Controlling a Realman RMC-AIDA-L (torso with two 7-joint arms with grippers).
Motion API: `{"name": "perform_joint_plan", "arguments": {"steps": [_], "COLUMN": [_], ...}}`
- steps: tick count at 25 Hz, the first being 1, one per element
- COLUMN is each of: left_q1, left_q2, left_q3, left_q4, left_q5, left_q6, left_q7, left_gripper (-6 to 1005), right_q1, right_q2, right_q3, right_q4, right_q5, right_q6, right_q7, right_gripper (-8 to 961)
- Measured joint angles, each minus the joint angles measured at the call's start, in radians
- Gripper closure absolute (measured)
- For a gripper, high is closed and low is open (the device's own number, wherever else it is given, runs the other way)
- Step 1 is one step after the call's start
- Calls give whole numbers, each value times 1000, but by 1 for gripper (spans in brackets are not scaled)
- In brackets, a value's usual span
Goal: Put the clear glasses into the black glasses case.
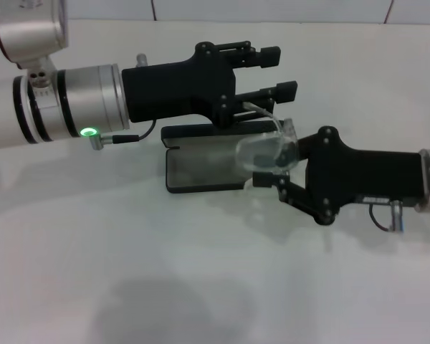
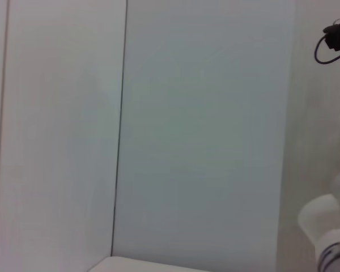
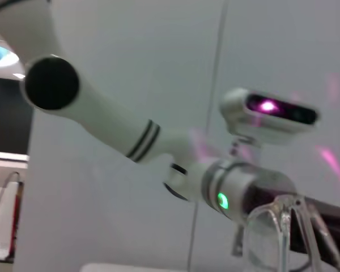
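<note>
My right gripper needs to release the clear glasses, still hanging over the case's end, on the grey lining inside the open black glasses case (image 1: 209, 170).
The black glasses case (image 1: 201, 170) lies open on the white table, grey lining up, with its lid (image 1: 201, 132) behind it. The clear glasses (image 1: 266, 149) hang over the case's right end, one thin arm reaching up toward the left gripper. My right gripper (image 1: 276, 165) comes in from the right and is shut on the glasses. The right wrist view shows the clear glasses (image 3: 277, 232) close to the lens. My left gripper (image 1: 278, 72) hovers above the case's far edge, open, with nothing between its fingers. The left wrist view shows mostly a wall.
The white table (image 1: 129, 272) spreads bare toward the front and left. A tiled wall (image 1: 272, 8) runs along the back edge. The left arm's silver wrist (image 1: 79, 104) with a green light stretches across the left side, above the table.
</note>
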Motion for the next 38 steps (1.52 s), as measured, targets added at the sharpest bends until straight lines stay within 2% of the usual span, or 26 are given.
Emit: {"name": "perform_joint_plan", "arguments": {"steps": [7, 12, 15, 18, 21, 23, 27, 29, 30, 31, 34, 35, 36, 37, 38], "left_q1": [-8, -8, -2, 8, 22, 31, 50, 58, 59, 60, 60, 60, 60, 60, 59], "left_q2": [0, 0, 0, 1, 3, 2, 3, 4, 4, 4, 4, 4, 4, 5, 5], "left_q3": [57, 64, 33, -34, -109, -144, -165, -166, -166, -166, -167, -167, -167, -167, -166], "left_q4": [1, 3, 7, 9, 9, 9, 9, 9, 10, 10, 10, 10, 10, 10, 10], "left_q5": [6, 4, -9, -17, -18, -18, -23, -28, -30, -29, -29, -28, -27, -25, -25], "left_q6": [0, -7, -10, -19, -65, -105, -158, -163, -163, -163, -163, -163, -163, -163, -163], "left_q7": [4, 4, 11, 18, 23, 28, 30, 30, 30, 30, 30, 30, 30, 30, 30], "left_gripper": [407, 407, 407, 407, 407, 407, 406, 406, 406, 406, 406, 406, 406, 406, 405], "right_q1": [2, -3, -19, -59, -116, -161, -225, -241, -243, -245, -232, -226, -226, -204, -200], "right_q2": [2, -1, -5, -10, -9, 0, 7, 5, 6, 5, 6, 6, 6, 7, 7], "right_q3": [0, 1, 1, -2, -5, -22, -183, -315, -349, -437, -602, -644, -644, -736, -752], "right_q4": [-17, -20, -38, -97, -205, -301, -485, -565, -581, -617, -662, -669, -669, -677, -678], "right_q5": [0, -1, -9, -15, -58, -100, -111, -113, -114, -114, -116, -116, -116, -115, -115], "right_q6": [30, 37, 49, 70, 95, 146, 369, 555, 605, 735, 984, 1044, 1044, 1178, 1201], "right_q7": [19, 20, 15, 15, 18, 22, 51, 72, 74, 76, 76, 77, 77, 77, 77], "right_gripper": [824, 822, 821, 820, 819, 818, 817, 816, 816, 816, 815, 814, 814, 814, 813]}}
